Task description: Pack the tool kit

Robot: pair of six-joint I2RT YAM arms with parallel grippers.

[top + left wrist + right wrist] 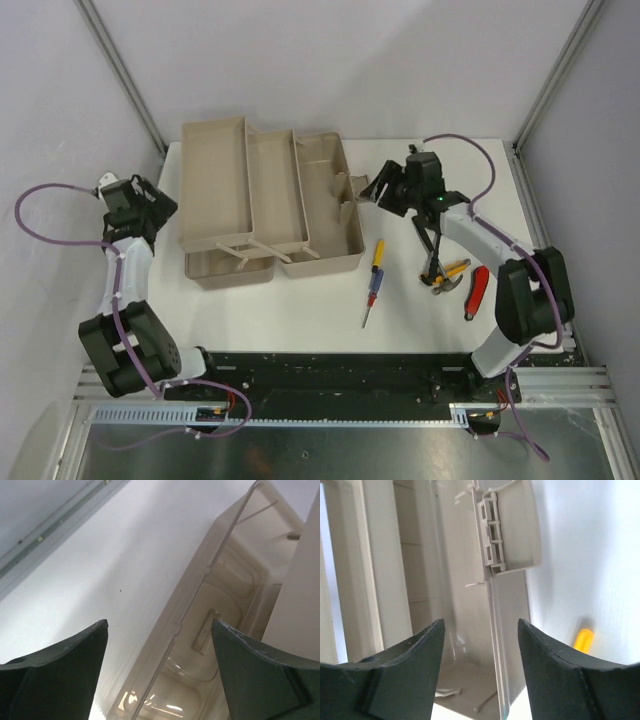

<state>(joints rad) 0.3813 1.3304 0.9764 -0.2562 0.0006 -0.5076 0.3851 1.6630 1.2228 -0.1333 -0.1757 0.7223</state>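
My right gripper is to close next on the handle's end (431, 270) of the black hammer, beside the box cutter that has the yellow body.
The beige toolbox (300, 180) stands open at the table's middle left, its trays fanned out to the left. A yellow-red-blue screwdriver (373, 281), a black hammer (430, 252), a yellow-bodied box cutter (452, 271) and a red-handled tool (478, 290) lie to its right. My left gripper (162, 206) is open and empty by the box's left edge; its wrist view shows the translucent lid (220, 600) between the fingers (65, 665). My right gripper (382, 190) is open and empty at the box's right end, with the box's wall (507, 620) and latch (492, 535) ahead of it.
White walls with metal frame posts (125, 70) close in the table on three sides. The screwdriver's yellow handle (583, 640) shows in front of the right fingers. Bare white tabletop (300, 320) lies in front of the box.
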